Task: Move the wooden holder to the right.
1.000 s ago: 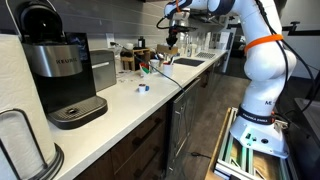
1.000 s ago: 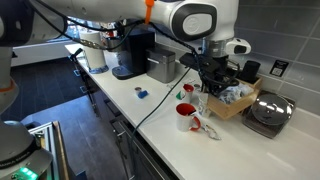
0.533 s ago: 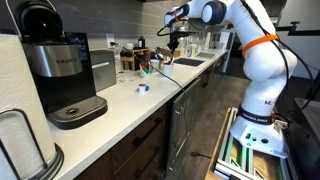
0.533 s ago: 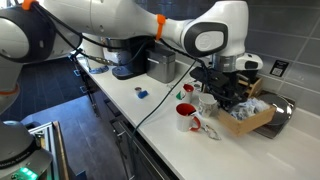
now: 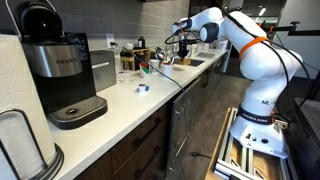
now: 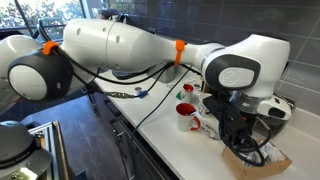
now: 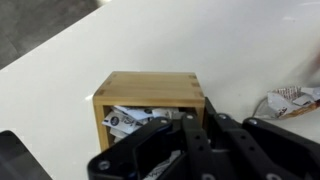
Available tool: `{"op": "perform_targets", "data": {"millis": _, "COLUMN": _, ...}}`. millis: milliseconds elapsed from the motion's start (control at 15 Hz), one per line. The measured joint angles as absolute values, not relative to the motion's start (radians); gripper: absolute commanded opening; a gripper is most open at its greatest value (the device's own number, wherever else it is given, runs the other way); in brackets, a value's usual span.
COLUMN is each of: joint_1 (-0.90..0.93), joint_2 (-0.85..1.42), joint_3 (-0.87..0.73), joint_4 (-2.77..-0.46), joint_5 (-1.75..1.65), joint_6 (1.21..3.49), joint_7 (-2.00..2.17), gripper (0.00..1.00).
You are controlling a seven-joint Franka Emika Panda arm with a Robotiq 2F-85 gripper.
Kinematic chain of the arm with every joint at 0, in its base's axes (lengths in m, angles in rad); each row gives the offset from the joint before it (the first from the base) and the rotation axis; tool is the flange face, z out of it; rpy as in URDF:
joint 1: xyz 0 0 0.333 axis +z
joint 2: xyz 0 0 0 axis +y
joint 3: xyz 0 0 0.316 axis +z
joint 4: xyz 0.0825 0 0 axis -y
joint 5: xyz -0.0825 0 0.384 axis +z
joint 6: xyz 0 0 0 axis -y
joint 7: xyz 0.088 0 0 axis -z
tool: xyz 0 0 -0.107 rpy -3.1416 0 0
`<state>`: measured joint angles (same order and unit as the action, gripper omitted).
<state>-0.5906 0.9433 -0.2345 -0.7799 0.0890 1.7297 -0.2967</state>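
Next, I release the wooden holder from my gripper on the white counter (image 5: 179, 67) near the counter's front edge, just short of the sink.
The wooden holder (image 7: 150, 88) is a small tan box with paper packets inside, held above the white counter (image 7: 230, 45). In the wrist view my gripper (image 7: 186, 124) straddles its right wall, one finger inside and one outside, shut on that wall. In an exterior view the holder (image 6: 275, 164) sits low at the counter's right end, mostly hidden under my gripper (image 6: 243, 140) and its cables. In the other exterior view my gripper (image 5: 172, 52) is far down the counter; the holder shows there as a small tan box under the gripper.
A black Keurig coffee machine (image 5: 65, 70) and a white paper roll (image 5: 20, 140) stand at the near end. Two red mugs (image 6: 187, 110), a small blue object (image 6: 140, 93) and a metal pot (image 6: 282, 106) are on the counter. A sink (image 5: 190, 62) lies beyond. A crumpled packet (image 7: 290, 100) lies right of the holder.
My gripper has carried the wooden holder along the counter, away from the red mugs and past the metal pot, toward the counter's far end. The arm has swung with it.
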Motion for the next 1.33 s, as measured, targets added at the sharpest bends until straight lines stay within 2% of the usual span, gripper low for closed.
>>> {"op": "perform_targets", "data": {"millis": 467, "joint_1": -0.684, "joint_2": 1.015, "joint_3": -0.12, "joint_4": -0.626, "joint_5": 0.127, "joint_6": 1.644, "joint_7": -0.291, "gripper": 0.03}}
{"op": "perform_targets", "data": {"millis": 1333, "joint_1": -0.629, "joint_2": 1.054, "joint_3": -0.142, "joint_4": -0.601, "joint_5": 0.106, "joint_6": 1.826, "joint_7": -0.276, "gripper": 0.03}}
